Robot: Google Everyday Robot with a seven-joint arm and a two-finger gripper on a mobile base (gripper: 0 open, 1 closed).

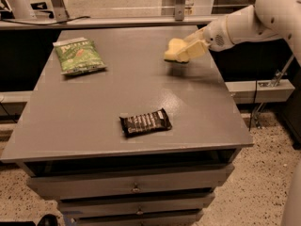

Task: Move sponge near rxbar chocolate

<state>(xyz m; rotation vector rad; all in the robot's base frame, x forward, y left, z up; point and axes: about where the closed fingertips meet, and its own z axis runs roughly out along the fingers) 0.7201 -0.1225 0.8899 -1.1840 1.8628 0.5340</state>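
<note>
My gripper is going to set the sponge free. I need to release it against the rxbar chocolate's end (182,132) that faces away from the green snack bag's side.
The pale yellow sponge (175,50) is at the far right part of the grey table (94,112), held slightly off the surface. My gripper (190,48) reaches in from the right and is shut on the sponge, its cream fingers clamping its right side. The rxbar chocolate (145,122), a dark wrapper with white lettering, lies flat near the table's front edge, well in front of the sponge and a little to its left.
A green snack bag (78,56) lies at the table's far left. My white arm (254,20) stretches across the upper right. Drawers (134,187) sit under the tabletop. A rail (117,21) runs behind the table.
</note>
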